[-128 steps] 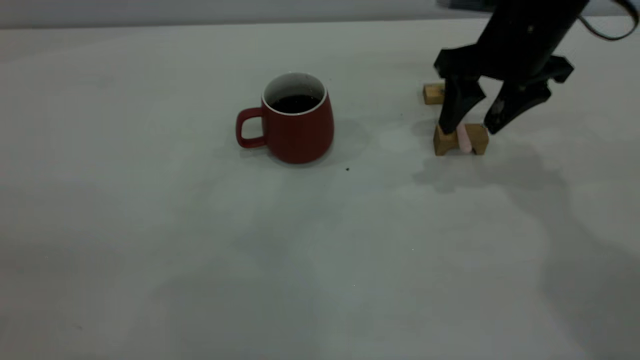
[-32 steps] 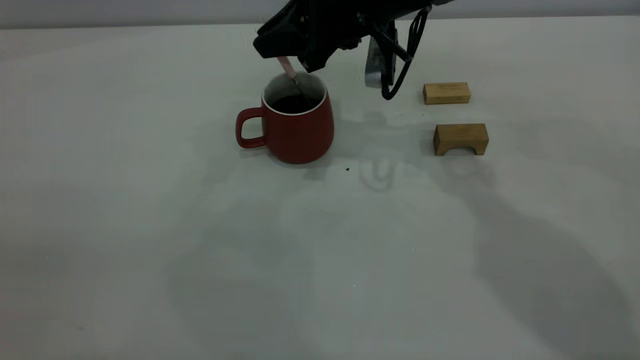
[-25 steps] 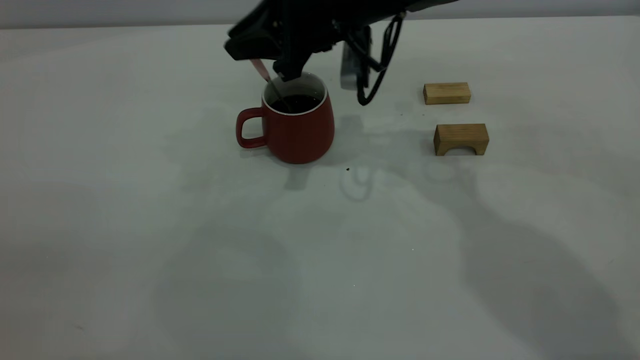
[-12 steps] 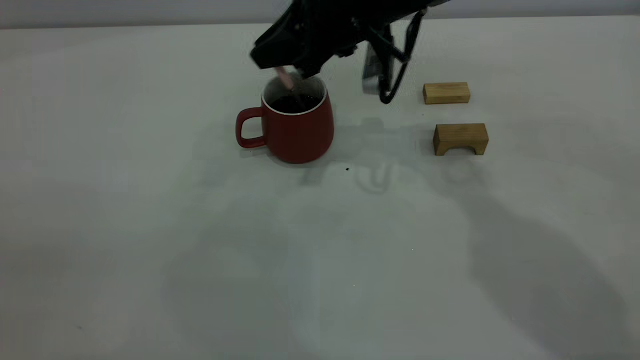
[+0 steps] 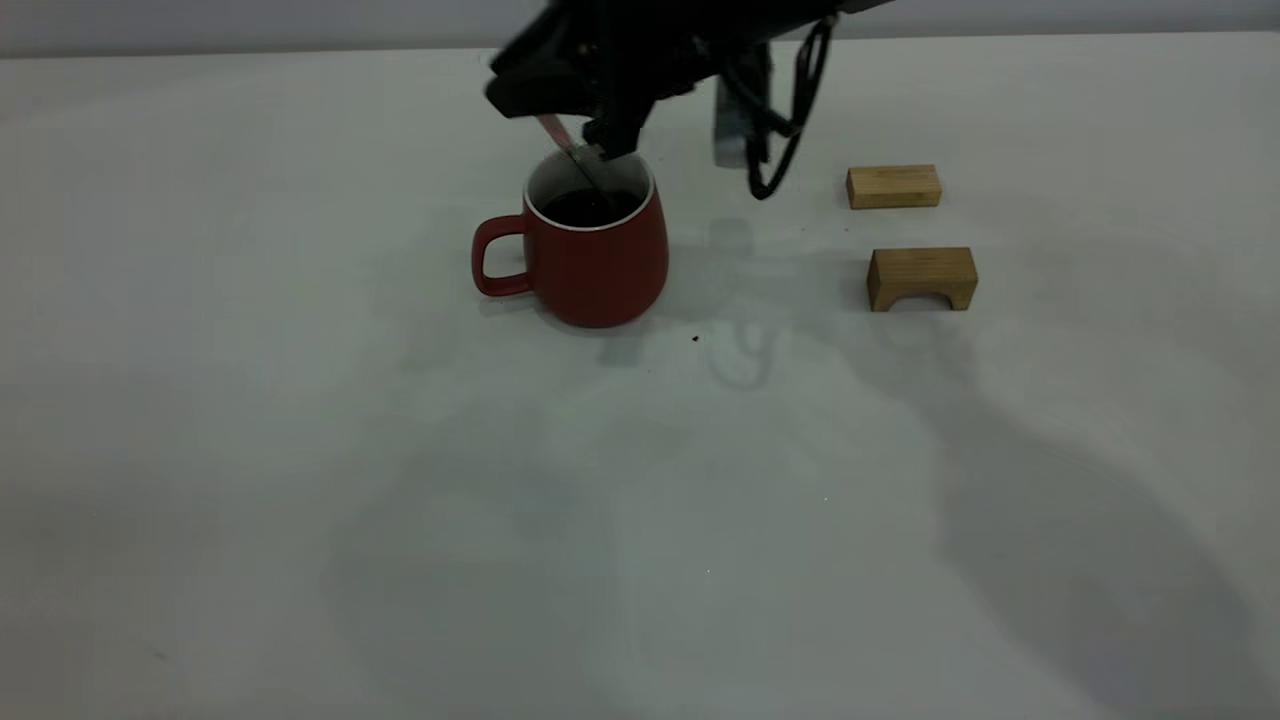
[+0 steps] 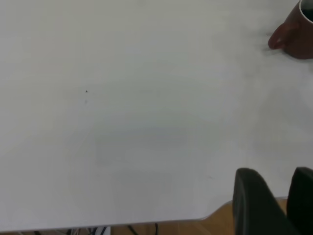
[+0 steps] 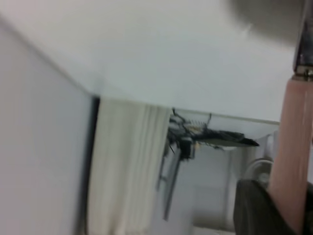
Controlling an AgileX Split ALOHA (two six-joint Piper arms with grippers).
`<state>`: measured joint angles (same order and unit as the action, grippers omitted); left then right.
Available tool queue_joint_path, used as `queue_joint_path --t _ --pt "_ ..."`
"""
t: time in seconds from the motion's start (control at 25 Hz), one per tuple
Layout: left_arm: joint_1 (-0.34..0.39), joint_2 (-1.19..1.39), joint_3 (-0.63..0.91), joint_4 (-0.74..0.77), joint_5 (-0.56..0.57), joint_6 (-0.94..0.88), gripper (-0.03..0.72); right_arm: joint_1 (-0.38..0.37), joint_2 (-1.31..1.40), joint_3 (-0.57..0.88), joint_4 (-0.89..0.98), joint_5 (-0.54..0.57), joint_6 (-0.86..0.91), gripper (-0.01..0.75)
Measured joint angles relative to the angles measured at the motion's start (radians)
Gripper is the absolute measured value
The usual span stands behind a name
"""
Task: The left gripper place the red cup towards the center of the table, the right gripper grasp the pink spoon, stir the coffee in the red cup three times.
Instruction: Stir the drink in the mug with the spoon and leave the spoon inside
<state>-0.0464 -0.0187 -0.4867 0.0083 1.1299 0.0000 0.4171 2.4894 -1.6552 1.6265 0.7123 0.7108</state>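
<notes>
My right gripper needs to release the pink spoon against the red cup's rim (image 5: 540,202), on the same side as the cup's handle.
The red cup (image 5: 592,262) stands upright mid-table, handle to the left, with dark coffee (image 5: 590,207) inside. My right gripper (image 5: 580,115) hovers just above its rim, shut on the pink spoon (image 5: 552,130). The spoon slants down, and its grey metal neck reaches into the coffee. In the right wrist view the pink handle (image 7: 292,147) is pinched in the right gripper (image 7: 289,200). My left gripper (image 6: 276,172) sits partly open and empty over the table's edge, far from the cup (image 6: 296,35); it is outside the exterior view.
Two tan wooden blocks lie right of the cup: a flat one (image 5: 893,186) farther back and an arched one (image 5: 921,278) nearer. A black cable (image 5: 775,140) loops down from the right arm between cup and blocks. The table (image 5: 400,500) stretches wide in front.
Five seconds ago the right gripper was at the arched block with the spoon. Since then it has carried the spoon into the cup and swung it left, right and back left.
</notes>
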Motion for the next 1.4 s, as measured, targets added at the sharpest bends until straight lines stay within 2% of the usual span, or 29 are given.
queue_joint_path --t 0.12,0.24,0.4,0.72,1.2,1.32,1.4 --pt "0.0 0.0 0.0 0.0 0.0 0.0 0.244 -0.007 0.0 0.0 -0.052 0.0 0.131 0.145" --pt "0.0 0.0 0.0 0.0 0.0 0.0 0.244 0.013 0.0 0.0 -0.05 0.004 0.157 0.145" --pt "0.0 0.0 0.0 0.0 0.0 0.0 0.244 0.044 0.0 0.0 0.004 0.007 0.078 0.145" --pt "0.0 0.0 0.0 0.0 0.0 0.0 0.244 0.043 0.0 0.0 -0.006 0.01 -0.153 0.145" --pt "0.0 0.0 0.0 0.0 0.0 -0.005 0.244 0.023 0.0 0.0 -0.081 0.013 -0.172 0.145" --pt "0.0 0.0 0.0 0.0 0.0 -0.005 0.244 0.023 0.0 0.0 -0.1 0.017 -0.172 0.172" --pt "0.0 0.0 0.0 0.0 0.0 -0.005 0.244 0.023 0.0 0.0 -0.116 0.021 -0.172 0.235"
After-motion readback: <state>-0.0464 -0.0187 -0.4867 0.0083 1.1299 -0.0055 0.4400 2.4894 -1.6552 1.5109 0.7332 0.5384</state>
